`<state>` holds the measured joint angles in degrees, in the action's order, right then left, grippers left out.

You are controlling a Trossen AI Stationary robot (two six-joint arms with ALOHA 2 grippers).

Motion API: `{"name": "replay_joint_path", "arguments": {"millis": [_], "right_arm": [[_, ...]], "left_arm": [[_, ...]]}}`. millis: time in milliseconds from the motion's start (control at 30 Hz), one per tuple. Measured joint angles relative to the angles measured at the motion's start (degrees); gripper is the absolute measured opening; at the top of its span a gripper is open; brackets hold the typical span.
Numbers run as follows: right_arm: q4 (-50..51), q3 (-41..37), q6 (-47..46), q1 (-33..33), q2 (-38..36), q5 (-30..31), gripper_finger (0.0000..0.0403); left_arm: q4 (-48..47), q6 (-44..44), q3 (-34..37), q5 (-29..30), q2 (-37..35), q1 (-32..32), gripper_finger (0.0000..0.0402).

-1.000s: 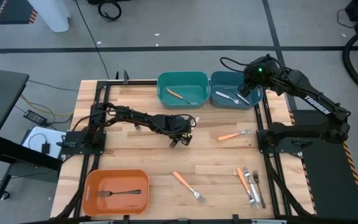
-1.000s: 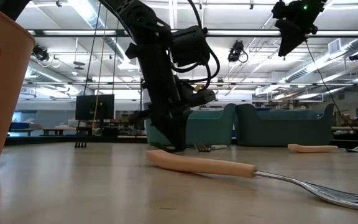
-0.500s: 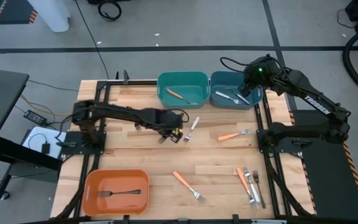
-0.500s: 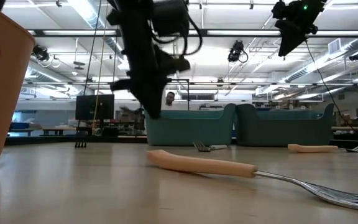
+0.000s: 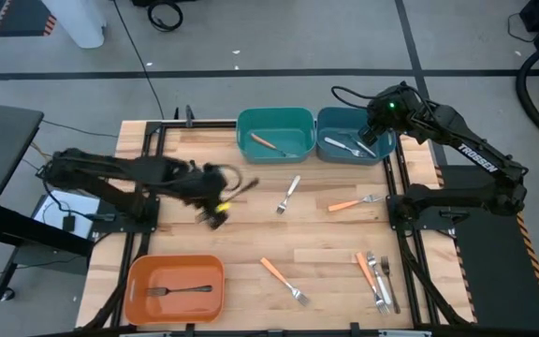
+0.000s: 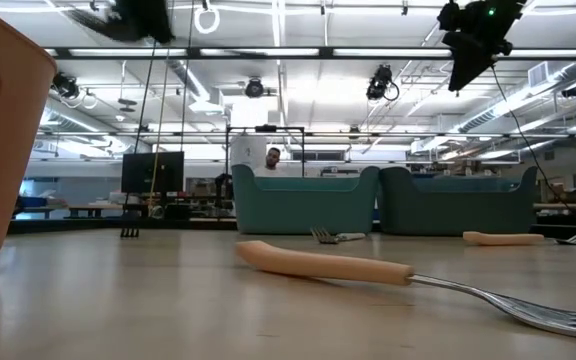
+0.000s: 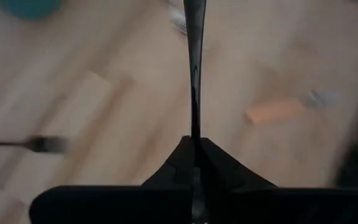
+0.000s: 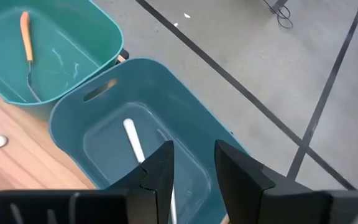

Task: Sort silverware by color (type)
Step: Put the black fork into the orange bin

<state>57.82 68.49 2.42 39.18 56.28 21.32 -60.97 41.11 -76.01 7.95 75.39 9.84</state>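
Next, I let go of the black fork in my left gripper, now hanging above the table, in the orange bin, across the handle of the fork (image 5: 197, 294) lying there.
My left gripper (image 5: 223, 200) hangs above the table's left half, shut on a black fork (image 5: 243, 187), which also shows in the left wrist view as a black fork (image 7: 194, 68). My right gripper (image 8: 194, 167) waits open above the blue bin (image 5: 354, 136). On the wood lie a silver fork (image 5: 289, 194), an orange-handled fork (image 5: 354, 202), another orange-handled fork (image 5: 283, 280) and a bunch of forks (image 5: 375, 278). A black fork (image 5: 178, 291) lies in the orange bin (image 5: 138, 281). An orange-handled fork (image 5: 268, 142) lies in the teal bin (image 5: 251, 122). My left gripper pinches one end of the black fork (image 7: 194, 127) between its two fingers. The fingers slant down from the table's left side, and the fork runs on ahead in line with them. The fork is lifted clear of the table.
Silver forks (image 8: 132, 140) lie in the blue bin under my right gripper. The three bins stand at the table's far edge and near-left corner. Bare wood (image 5: 204, 253) lies between the orange bin and the table's middle. A person shows far off in the room (image 6: 273, 158).
My left gripper has risen from the table's middle and swung toward the left edge, rolling as it went. The black fork has come up with it, lifted clear of the table. The silver fork that the gripper hid now shows on the wood.
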Motion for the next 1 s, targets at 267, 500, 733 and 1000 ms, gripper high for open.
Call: {"name": "replay_joint_path", "arguments": {"millis": [267, 500, 733, 1000], "right_arm": [[4.5, 0.0, -8.5, -0.2, 0.0, -1.5, 0.0123], [5.1, 0.0, -17.8, -0.6, 0.0, -2.3, 0.0123], [4.2, 0.0, -25.5, -2.4, 0.0, -6.2, 0.0123], [4.2, 0.0, -28.7, -5.2, 0.0, -10.5, 0.0123]], "left_arm": [[-12.4, 9.5, 0.0, -1.7, -4.8, 18.4, 0.0016], [-9.4, 14.3, 0.8, -7.8, -2.1, 33.0, 0.0019], [-9.4, 20.1, 0.8, -7.9, 2.0, 43.6, 0.0020], [-9.5, 22.8, 0.8, -8.0, 8.7, 48.8, 0.0038]]}}
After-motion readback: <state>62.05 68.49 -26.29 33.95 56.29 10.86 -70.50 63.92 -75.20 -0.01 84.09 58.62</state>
